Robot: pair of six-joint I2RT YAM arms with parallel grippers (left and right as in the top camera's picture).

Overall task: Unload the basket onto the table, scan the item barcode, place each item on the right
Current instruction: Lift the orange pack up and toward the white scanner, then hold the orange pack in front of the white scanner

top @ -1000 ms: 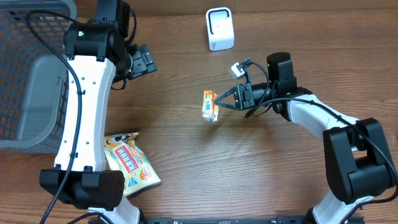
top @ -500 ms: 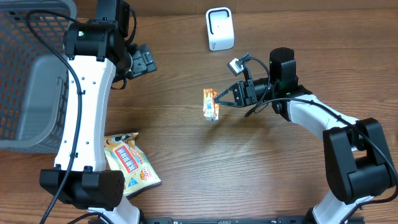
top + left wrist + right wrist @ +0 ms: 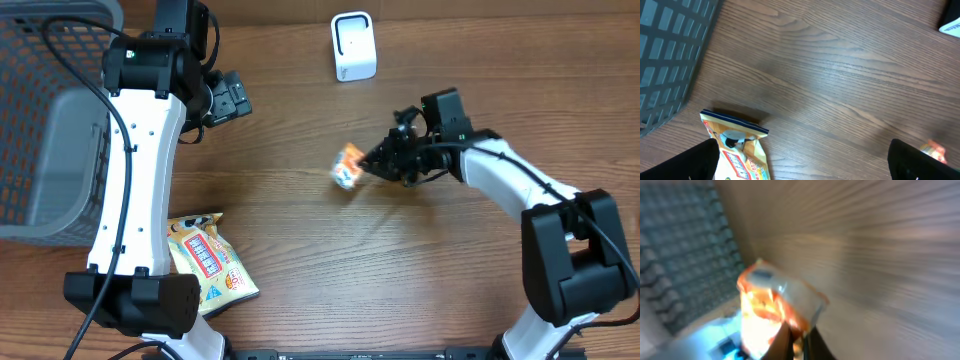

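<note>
The robot's right gripper will release the small orange packet on the bare table (image 3: 630,178) behind the black joint of its arm.
A small orange and white packet (image 3: 347,166) hangs above the middle of the table, with my right gripper (image 3: 373,163) shut on its right edge. The right wrist view is blurred by motion. In it the packet (image 3: 774,300) stands tilted just above the closed fingertips (image 3: 783,342). The white scanner (image 3: 353,46) stands at the back of the table, apart from the packet. No barcode is readable. My left gripper (image 3: 228,99) hovers at the back left, open and empty (image 3: 805,167).
A grey mesh basket (image 3: 35,60) fills the left side, its wall (image 3: 670,55) showing in the left wrist view. A yellow snack bag (image 3: 208,262) lies flat at the front left, below my left fingers (image 3: 737,152). The scanner's corner (image 3: 951,22) shows there at top right.
My right wrist has turned and shifted a little, tilting the packet from upright to slanted. The left arm has not moved.
</note>
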